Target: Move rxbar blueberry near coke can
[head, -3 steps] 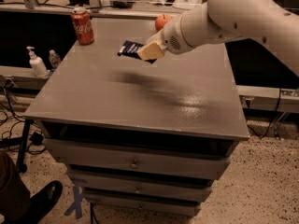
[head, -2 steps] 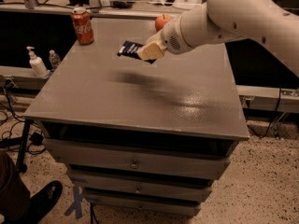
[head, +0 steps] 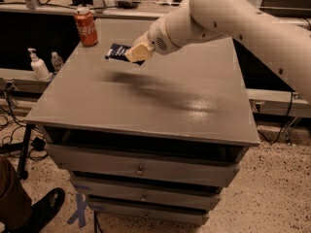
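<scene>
Next, I set the rxbar blueberry on the grey cabinet top close beside the coke can's foot point(head: 103, 47).
The coke can point(head: 86, 27) stands upright at the far left corner of the grey cabinet top point(head: 146, 101); it is red with white script and a silver top. My gripper point(head: 132, 53) is shut on the rxbar blueberry point(head: 117, 51), a flat dark navy wrapper, and holds it in the air above the cabinet top, a short way right of and in front of the can. The bar's right end is hidden by the cream-coloured fingers point(head: 138, 52). The white arm reaches in from the upper right.
The cabinet has several drawers point(head: 141, 169) below its top. A white pump bottle point(head: 37, 65) and a small clear bottle point(head: 57, 61) stand on a ledge to the left. A person's dark shoe point(head: 46, 208) is on the floor at bottom left.
My gripper has carried the rxbar blueberry to the left, closer to the coke can. The can has not moved.
</scene>
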`<state>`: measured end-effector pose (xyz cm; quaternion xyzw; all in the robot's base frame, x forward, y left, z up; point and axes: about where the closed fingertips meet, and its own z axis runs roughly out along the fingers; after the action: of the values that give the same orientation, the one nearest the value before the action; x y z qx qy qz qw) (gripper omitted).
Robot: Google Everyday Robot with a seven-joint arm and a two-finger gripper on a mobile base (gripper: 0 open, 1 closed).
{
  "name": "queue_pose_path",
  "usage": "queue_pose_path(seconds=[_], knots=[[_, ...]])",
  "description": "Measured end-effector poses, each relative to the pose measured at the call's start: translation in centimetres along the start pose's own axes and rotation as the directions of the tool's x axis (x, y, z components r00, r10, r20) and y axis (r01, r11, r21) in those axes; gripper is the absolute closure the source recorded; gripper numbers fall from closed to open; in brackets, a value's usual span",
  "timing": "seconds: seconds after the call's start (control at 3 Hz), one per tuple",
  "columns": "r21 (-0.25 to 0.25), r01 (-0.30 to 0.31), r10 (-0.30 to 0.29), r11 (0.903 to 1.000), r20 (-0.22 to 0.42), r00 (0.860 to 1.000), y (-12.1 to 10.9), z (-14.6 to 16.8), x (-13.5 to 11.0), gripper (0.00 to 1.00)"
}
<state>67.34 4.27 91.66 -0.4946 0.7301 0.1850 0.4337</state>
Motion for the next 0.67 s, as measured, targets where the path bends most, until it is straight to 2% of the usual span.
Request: queue_pose_path(seconds=[0.67], knots=[[-0.020, 0.016, -0.015, 0.9997, 0.010, 1.000, -0.7, 5.1, -1.4, 1.00]])
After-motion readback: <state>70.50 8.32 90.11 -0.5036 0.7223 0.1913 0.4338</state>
